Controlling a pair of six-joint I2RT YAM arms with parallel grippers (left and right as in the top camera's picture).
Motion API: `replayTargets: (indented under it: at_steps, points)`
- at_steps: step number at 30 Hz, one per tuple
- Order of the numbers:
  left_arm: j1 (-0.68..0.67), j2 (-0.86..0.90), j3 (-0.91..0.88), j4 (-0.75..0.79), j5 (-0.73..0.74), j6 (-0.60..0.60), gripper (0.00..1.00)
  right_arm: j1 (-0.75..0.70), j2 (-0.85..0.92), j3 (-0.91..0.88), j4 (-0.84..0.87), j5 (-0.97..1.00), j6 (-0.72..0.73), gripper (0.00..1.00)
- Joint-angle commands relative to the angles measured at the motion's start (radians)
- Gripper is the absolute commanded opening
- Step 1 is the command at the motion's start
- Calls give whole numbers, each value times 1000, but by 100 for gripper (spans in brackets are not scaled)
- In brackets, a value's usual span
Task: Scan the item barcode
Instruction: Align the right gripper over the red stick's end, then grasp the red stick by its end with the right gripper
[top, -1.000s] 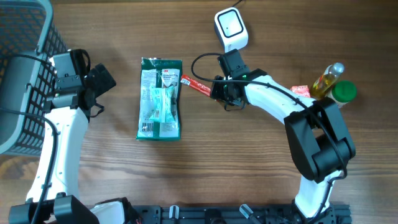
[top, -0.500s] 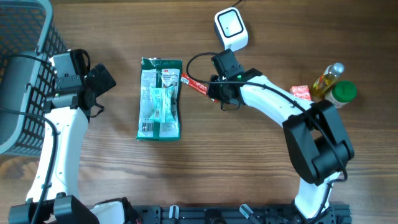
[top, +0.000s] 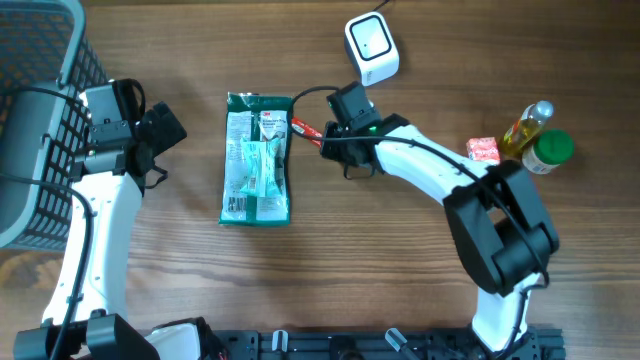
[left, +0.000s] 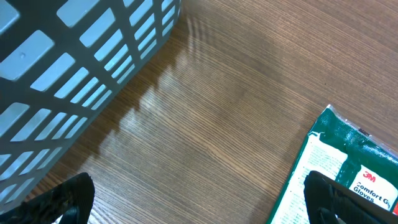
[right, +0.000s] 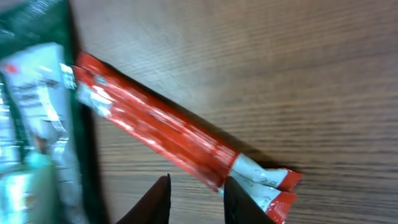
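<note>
Next, my right gripper moves back, opens wider and pinches that end (right: 266, 188), because the red stick packet's white-tipped end rests against a finger, outside the narrow gap between the fingers.
A red stick packet (top: 303, 127) (right: 161, 134) lies flat on the wooden table, between the green 3M glove pack (top: 257, 158) (right: 31, 124) and my right gripper (top: 328, 138) (right: 196, 199). The right gripper hovers low over the packet's white-tipped end. Its jaws stand narrowly open with bare wood between them, and the packet's end lies against the right fingertip (right: 245, 205). The white barcode scanner (top: 371, 47) sits behind it at the table's far side. My left gripper (top: 165, 130) (left: 202, 202) hangs wide open over bare wood, left of the glove pack (left: 348, 168).
A grey mesh basket (top: 40, 120) (left: 74, 68) fills the far left corner. At the right stand an oil bottle (top: 527, 125), a green-lidded jar (top: 551, 149) and a small red packet (top: 483, 149).
My right gripper has slid left toward the glove pack, covering more of the red stick packet, and its jaws have narrowed a little. The left arm has not moved.
</note>
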Motion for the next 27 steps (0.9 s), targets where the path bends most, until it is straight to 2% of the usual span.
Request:
replayTargets:
  at_steps: [1, 6, 11, 15, 17, 21, 27]
  points:
    - [5, -4, 14, 0, 5, 16, 100, -1, 31, 17, -43, 67, 0, 26]
    - [5, -4, 14, 0, 5, 16, 100, -11, 23, 17, -122, 72, -58, 27]
    - [5, -4, 14, 0, 5, 16, 100, -39, -34, 35, -200, 69, -303, 29]
    - [5, -4, 14, 0, 5, 16, 100, -68, -100, 52, -219, 60, -443, 31]
    - [5, -4, 14, 0, 5, 16, 100, -82, -148, 55, -224, 42, -469, 37]
    - [5, -4, 14, 0, 5, 16, 100, -96, -219, 55, -247, 45, -371, 43]
    - [5, -4, 14, 0, 5, 16, 100, -95, -192, 18, -263, 47, -171, 45]
